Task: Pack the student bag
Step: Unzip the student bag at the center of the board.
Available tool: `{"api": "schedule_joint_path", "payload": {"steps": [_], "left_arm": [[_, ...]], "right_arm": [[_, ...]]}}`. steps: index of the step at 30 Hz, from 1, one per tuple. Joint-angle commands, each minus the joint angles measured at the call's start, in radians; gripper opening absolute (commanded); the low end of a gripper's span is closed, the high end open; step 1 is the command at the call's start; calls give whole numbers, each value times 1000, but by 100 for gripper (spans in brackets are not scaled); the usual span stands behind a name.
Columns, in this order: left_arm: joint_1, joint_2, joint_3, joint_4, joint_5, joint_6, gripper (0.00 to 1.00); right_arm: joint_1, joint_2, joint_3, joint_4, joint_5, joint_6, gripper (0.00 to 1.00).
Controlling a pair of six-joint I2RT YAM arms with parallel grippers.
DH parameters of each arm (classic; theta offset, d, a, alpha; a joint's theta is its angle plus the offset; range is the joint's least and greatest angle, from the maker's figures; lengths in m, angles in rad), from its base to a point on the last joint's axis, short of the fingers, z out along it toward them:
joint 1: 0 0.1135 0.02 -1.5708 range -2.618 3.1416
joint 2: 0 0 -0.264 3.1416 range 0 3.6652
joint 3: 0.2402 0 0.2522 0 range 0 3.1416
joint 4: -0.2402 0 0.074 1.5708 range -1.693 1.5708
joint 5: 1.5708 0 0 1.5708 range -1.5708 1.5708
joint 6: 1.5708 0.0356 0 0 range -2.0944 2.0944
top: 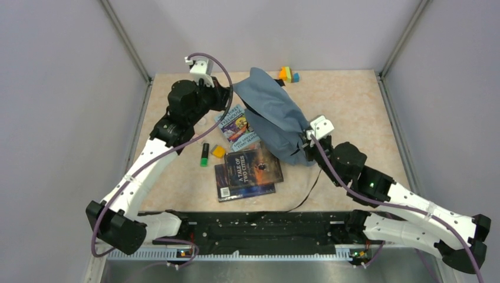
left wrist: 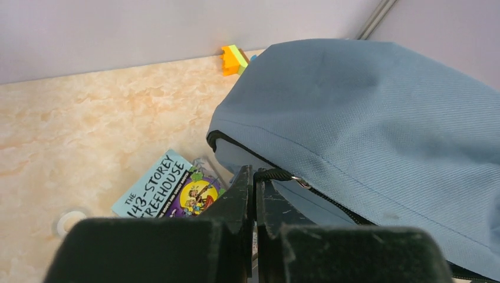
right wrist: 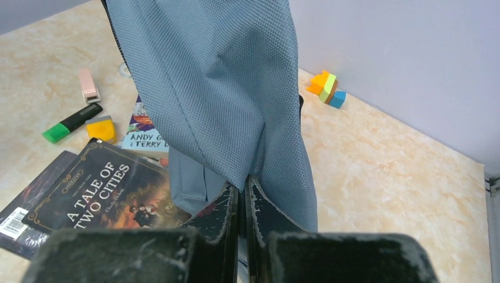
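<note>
My right gripper holds a fold at the bag's lower end, far from the zipper pull, so it should grip fabric closer to the bag's opening [top: 263, 106].
The student bag [top: 274, 115], grey-blue fabric with a black zipper, is held up off the table between both arms. My left gripper [top: 227, 97] is at its upper left end. In the left wrist view the left gripper [left wrist: 255, 175] is shut on the black zipper pull cord [left wrist: 277, 174] at the bag's [left wrist: 377, 130] opening. My right gripper [top: 306, 144] is at the bag's lower right end. In the right wrist view it [right wrist: 242, 184] is shut on a fold of the bag's fabric [right wrist: 218, 76].
Left of the bag lie the book The 143-Storey Treehouse [top: 237, 127], A Tale of Two Cities [top: 253, 167] and a dark book [top: 227, 188] beneath it. A green highlighter [top: 204, 154] and a yellow item [top: 219, 151] lie to their left. Coloured blocks [top: 288, 74] sit by the back wall.
</note>
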Motion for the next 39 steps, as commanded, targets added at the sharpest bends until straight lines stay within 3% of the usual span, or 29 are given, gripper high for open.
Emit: {"api": "schedule_joint_path", "payload": {"steps": [1,4,5,8,9,10,15,20,22,27,31,36,39], "left_arm": [[36,-6,-23,72,-114,37,0],[34,3,-58,112,8,33,0],[35,7,-68,124,41,22,0],[35,22,-66,125,86,-45,0],[36,28,-62,123,105,-65,0],[35,33,-59,124,132,-80,0],[32,43,-62,142,210,-138,0],[21,46,-63,142,215,-150,0],[18,48,-64,142,222,-155,0],[13,44,-65,142,229,-158,0],[12,37,-63,142,222,-155,0],[13,27,-59,142,203,-143,0],[12,21,-58,138,200,-137,0]], "right_arm": [[-12,-34,0,2,79,26,0],[-11,-30,2,-5,68,48,0],[-11,-29,8,-16,57,57,4],[-11,-29,40,-64,-32,74,66],[-12,-35,51,-77,-79,83,82],[-11,-39,60,-86,-123,92,90],[-11,-71,138,-104,-332,138,93],[-10,-80,229,-61,-417,125,95],[-11,-48,286,-59,-401,95,95],[-12,111,454,-97,-187,69,96],[-11,251,560,-127,-193,43,96],[-8,405,671,-200,-326,-14,95],[16,506,746,-259,-248,-69,92]]}}
